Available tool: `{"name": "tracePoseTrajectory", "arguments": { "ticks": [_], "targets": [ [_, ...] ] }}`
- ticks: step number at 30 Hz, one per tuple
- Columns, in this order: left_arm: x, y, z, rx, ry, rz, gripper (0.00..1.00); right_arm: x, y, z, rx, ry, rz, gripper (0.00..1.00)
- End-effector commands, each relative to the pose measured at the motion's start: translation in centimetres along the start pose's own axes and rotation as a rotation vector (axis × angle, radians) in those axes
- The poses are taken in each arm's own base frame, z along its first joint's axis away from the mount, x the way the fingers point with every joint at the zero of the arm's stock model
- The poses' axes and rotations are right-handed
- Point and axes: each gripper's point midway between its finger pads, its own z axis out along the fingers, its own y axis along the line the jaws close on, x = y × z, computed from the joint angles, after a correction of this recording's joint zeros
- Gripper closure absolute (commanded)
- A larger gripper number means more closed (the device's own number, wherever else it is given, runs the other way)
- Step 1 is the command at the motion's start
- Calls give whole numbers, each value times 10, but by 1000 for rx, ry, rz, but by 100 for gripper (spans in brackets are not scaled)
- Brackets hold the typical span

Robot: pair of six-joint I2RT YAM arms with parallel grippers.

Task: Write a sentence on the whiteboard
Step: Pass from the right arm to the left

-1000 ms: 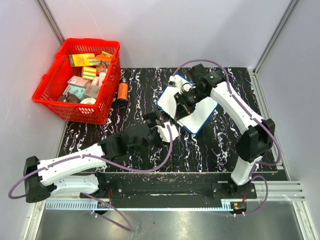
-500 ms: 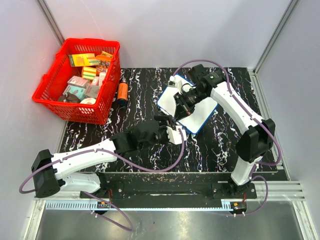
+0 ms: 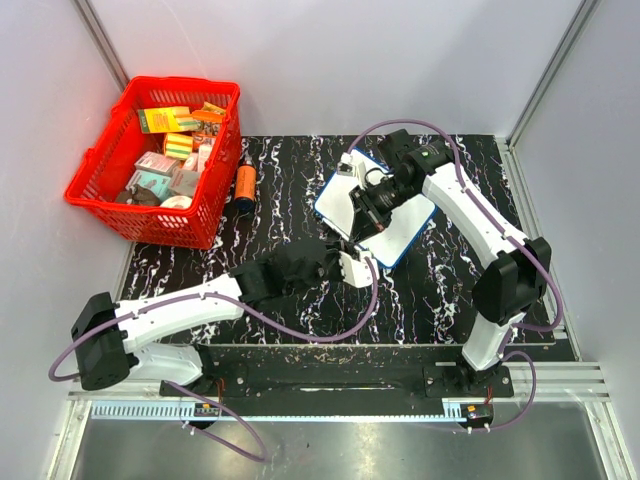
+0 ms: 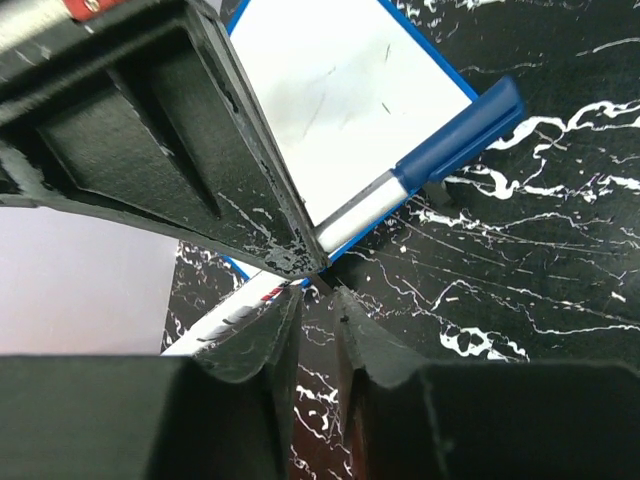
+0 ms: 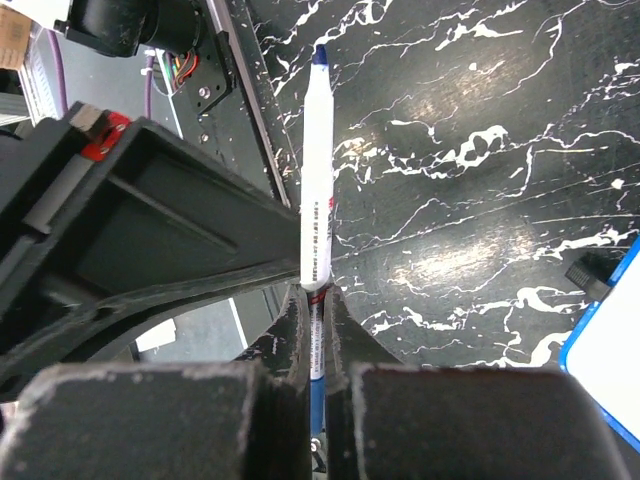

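Observation:
My left gripper will open wide and close around the white length [image 5: 318, 140] near the small blue tip, because its nearly shut fingers are short of the marker's body.
The whiteboard [image 3: 402, 232] lies tilted on the mat, white with a thin blue rim; in the left wrist view the whiteboard [image 4: 340, 90] carries only a few faint strokes, and no sentence shows. My right gripper [image 3: 358, 228] hovers over its near-left edge, shut on a marker [image 5: 317, 180] with a white barrel and a small blue tip. In the left wrist view the same marker [image 4: 455, 135] ends in a long blue part. My left gripper [image 3: 352, 262] sits just below it. Its jaws [image 4: 320, 292] stand a narrow gap apart with nothing between them; the barrel crosses just beyond the fingertips.
A red basket [image 3: 100, 190] full of small boxes stands at the back left. An orange bottle [image 3: 244, 186] lies beside it. The black marbled mat [image 3: 270, 300] covers the table, with grey walls close on three sides.
My left arm has reached right and forward to the marker's lower end, and its jaws have narrowed from wide open. The right gripper and marker have barely moved.

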Motion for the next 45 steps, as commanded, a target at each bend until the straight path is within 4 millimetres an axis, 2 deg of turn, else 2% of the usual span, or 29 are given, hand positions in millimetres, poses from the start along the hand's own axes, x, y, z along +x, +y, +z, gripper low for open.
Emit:
{"name": "tracePoseTrajectory", "arguments": {
  "ticks": [1,3,5,9,10,11,13,14,15,17,18,20,21,24,28,37,40,44,45],
  "targets": [
    [-12,26,5,-71,-8,7,78,-4,31,-14,-67,-23,-39,100],
    [-11,27,6,-72,-4,10,82,-2,33,-15,-79,-18,-39,100],
    [-12,28,6,-74,-13,8,95,-2,34,-16,-82,-15,-43,100],
    [-13,31,3,-91,-27,2,98,2,36,-16,-86,-2,-47,100],
    [-13,31,2,-89,-29,1,97,3,35,-16,-84,1,-45,100],
    [-14,32,0,-91,-34,-8,82,4,34,-16,-77,5,-45,100],
    [-16,32,-6,-85,-46,-17,76,2,30,-16,-59,2,-44,100],
    [-14,30,-8,-86,-44,-31,59,2,29,-16,-54,3,-44,100],
    [-16,34,-16,-98,-59,-42,52,2,29,-16,-52,2,-45,100],
    [-14,29,-24,-84,-73,-55,36,1,28,-15,-52,2,-40,100],
    [-18,32,-35,-93,-101,-61,34,1,28,-15,-52,2,-42,100],
    [-17,27,-43,-79,-125,-62,30,1,27,-14,-57,6,-37,100],
    [-20,31,-53,-97,-147,-63,25,1,27,-14,-58,5,-39,100],
    [-19,35,-60,-114,-152,-57,21,2,28,-13,-72,10,-35,100],
    [-19,40,-54,-123,-130,15,21,4,29,-13,-85,17,-34,100],
    [-38,46,-28,-107,-159,156,21,11,30,-11,-100,35,-19,100],
    [-41,42,-19,-93,-148,175,21,12,29,-10,-100,40,-19,100],
    [-34,31,-4,-61,-114,203,21,12,29,-9,-109,40,-17,100],
    [-35,34,-2,-79,-114,202,20,11,29,-9,-110,39,-19,100]
  ]
}}
